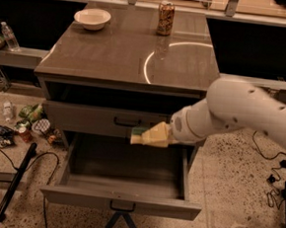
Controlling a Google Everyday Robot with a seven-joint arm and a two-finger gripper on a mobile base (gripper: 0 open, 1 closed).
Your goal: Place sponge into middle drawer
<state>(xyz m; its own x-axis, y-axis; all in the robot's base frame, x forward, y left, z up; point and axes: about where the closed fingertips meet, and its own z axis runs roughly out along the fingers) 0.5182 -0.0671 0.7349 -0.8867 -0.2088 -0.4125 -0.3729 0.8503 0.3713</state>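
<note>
The sponge will be released near the centre of the open middle drawer's grey bottom (131,172). The sponge now hangs high above that spot.
My gripper (150,135) is shut on the sponge (138,131), whose dark green face and pale yellow foam show at the fingertips. It hangs in front of the upper grey drawer front (93,118), high above the centre of the middle drawer (121,202). That drawer is pulled fully out, and its grey inside (124,166) shows nothing in it. My white arm (242,111) reaches in from the right.
A white bowl (92,18) and a soda can (166,11) stand at the back of the cabinet top (113,54). Litter and bottles (28,124) lie on the floor at the left beside a black pole (14,182). Cables (276,186) lie on the floor at the right.
</note>
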